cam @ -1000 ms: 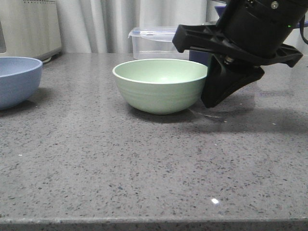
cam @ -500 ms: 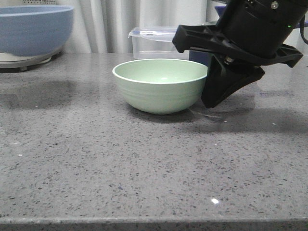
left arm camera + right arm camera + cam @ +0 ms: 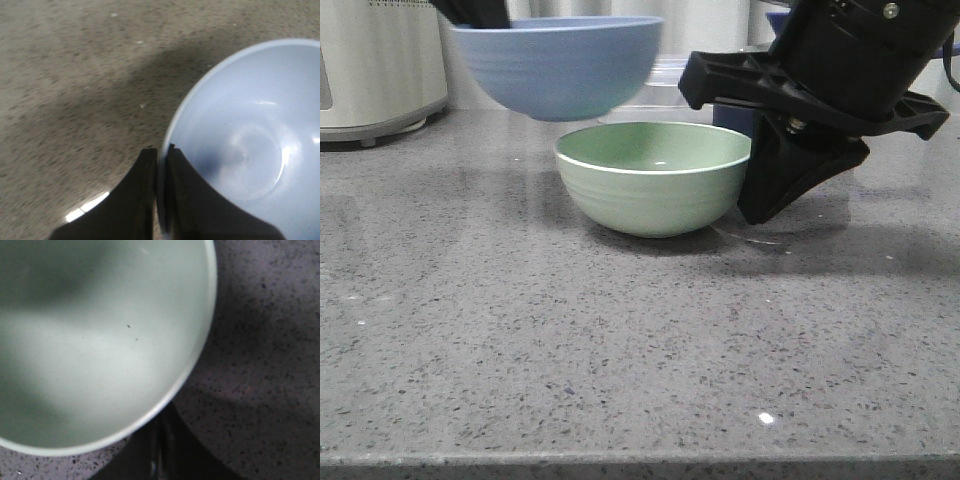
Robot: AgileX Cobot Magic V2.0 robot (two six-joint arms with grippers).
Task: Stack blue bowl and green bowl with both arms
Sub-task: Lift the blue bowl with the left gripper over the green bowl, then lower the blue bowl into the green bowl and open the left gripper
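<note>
I should open my left gripper to let go of the blue bowl inside the opening of the green bowl [image 3: 650, 138] that stands on the counter.
The pale blue bowl [image 3: 555, 70] hangs in the air, just above and left of the green bowl [image 3: 650, 185], overlapping its left rim. My left gripper [image 3: 161, 155] is shut on the blue bowl's [image 3: 250, 135] rim, one finger inside and one outside. Only a black tip of that gripper [image 3: 470, 10] shows at the top of the front view. The mint-green bowl [image 3: 100, 340] stands upright on the counter. My right gripper [image 3: 757, 210] is shut, its fingers together against the outside of the green bowl's right wall, below the rim [image 3: 161, 427].
A white appliance [image 3: 380, 60] stands at the back left. A clear plastic container [image 3: 665, 85] sits behind the bowls, with something dark blue [image 3: 730, 118] beside it. The grey speckled counter's front edge [image 3: 640, 462] runs along the bottom.
The blue bowl was lifted off the counter at the far left and carried right, ending above the green bowl's left side. The right arm and green bowl stayed still.
</note>
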